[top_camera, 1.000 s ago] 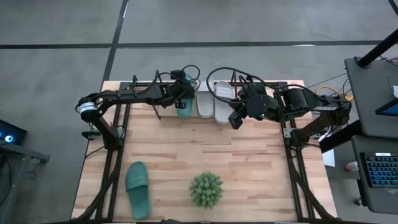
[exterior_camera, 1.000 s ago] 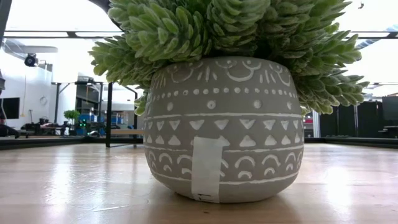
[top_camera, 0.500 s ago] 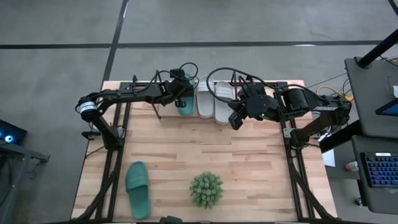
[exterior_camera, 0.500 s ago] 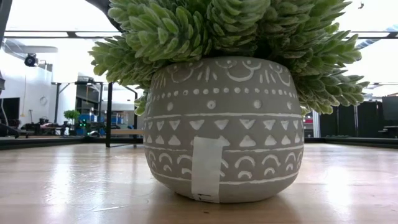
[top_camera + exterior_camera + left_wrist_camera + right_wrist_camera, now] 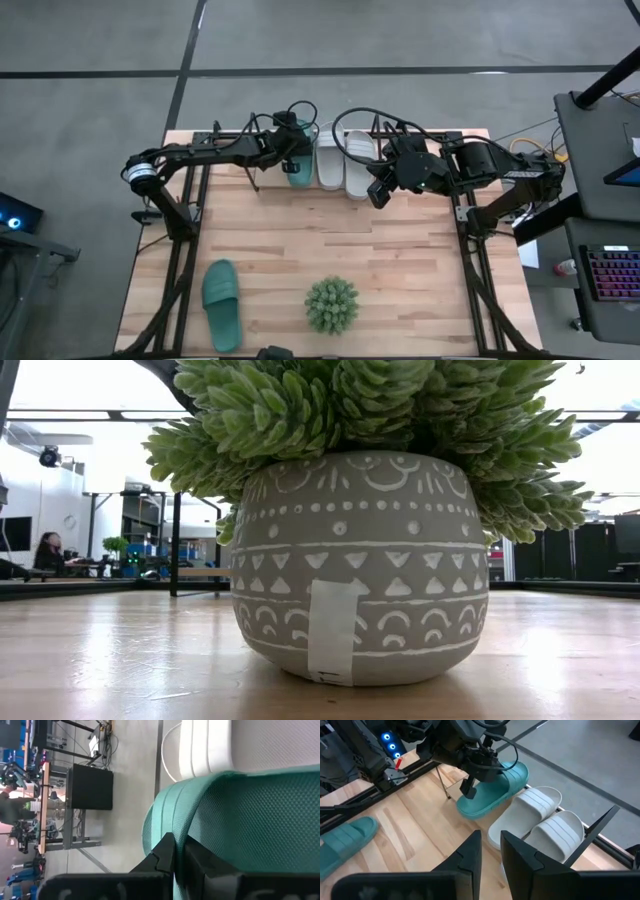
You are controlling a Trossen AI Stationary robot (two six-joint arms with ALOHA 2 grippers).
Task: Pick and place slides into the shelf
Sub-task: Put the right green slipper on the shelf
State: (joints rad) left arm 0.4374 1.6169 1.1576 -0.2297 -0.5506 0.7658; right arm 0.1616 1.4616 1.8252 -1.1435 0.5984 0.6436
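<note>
The teal slide will go down on the black-framed wooden shelf [image 5: 308, 158], snug against the neighbouring pale grey slide, placed by my left gripper.
A teal slide [image 5: 297, 168] lies at the table's far edge, next to two pale grey slides [image 5: 343, 162] that sit side by side on the black-framed wooden shelf [image 5: 600, 826]. My left gripper [image 5: 176, 854] is shut, with its tips at this teal slide's strap. My right gripper [image 5: 376, 194] hovers open, holding nothing, just near and right of the grey slides [image 5: 545, 820]. A second teal slide [image 5: 221, 304] lies flat on its sole at the near left. The low view shows neither gripper. My left gripper has its shut fingertips against the edge of the teal slide's ridged strap [image 5: 169, 827]. It comes slanting down from the table's left. I cannot tell whether any of the strap lies between the fingers. The slide lies sole down beside the grey pair.
A potted spiky green plant [image 5: 331, 305] stands near the front edge and fills the low view [image 5: 360, 560]. The black frame bars [image 5: 188, 215] run along both table sides. Bare wood lies in the table's middle [image 5: 330, 235]. A person sits far off in the room [image 5: 46, 550].
</note>
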